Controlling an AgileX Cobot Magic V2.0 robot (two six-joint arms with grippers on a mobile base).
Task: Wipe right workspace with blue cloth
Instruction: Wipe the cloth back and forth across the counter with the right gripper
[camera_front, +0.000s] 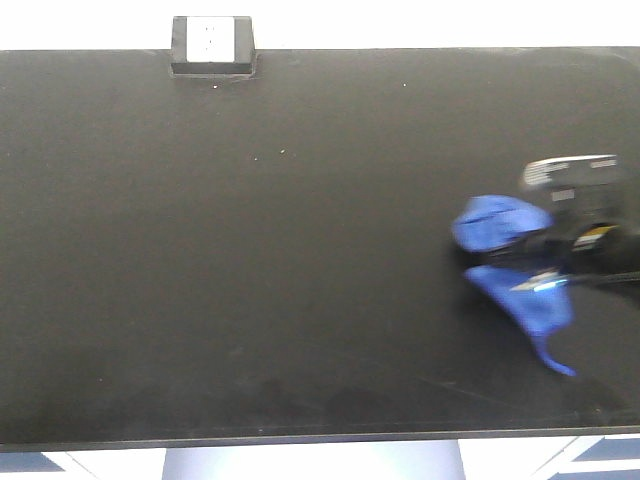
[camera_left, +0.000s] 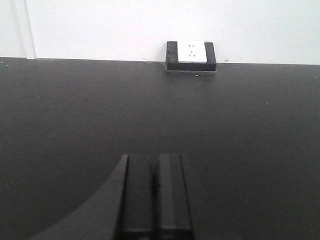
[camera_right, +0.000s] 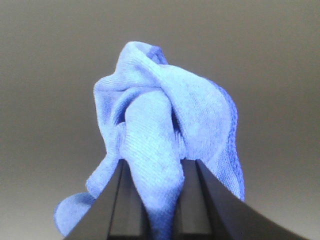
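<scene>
My right gripper is going to release the blue cloth on the bare black table (camera_front: 404, 284) close to its centre, a bit toward the front edge.
The blue cloth (camera_front: 510, 260) is bunched on the black table (camera_front: 250, 250) at the right side, with a tail trailing toward the front. My right gripper (camera_front: 545, 250) comes in from the right edge and is shut on the cloth. In the right wrist view the cloth (camera_right: 160, 135) is pinched between the two fingers (camera_right: 192, 200) and billows up ahead of them; the right gripper (camera_right: 156, 165) holds it low over the table. My left gripper (camera_left: 155, 172) shows only in the left wrist view, jaws pressed together and empty over the bare table.
A black-and-white socket box (camera_front: 212, 45) stands at the table's far edge, left of centre, also in the left wrist view (camera_left: 191, 54). A white wall rises behind it. The table's front edge runs along the bottom of the front view.
</scene>
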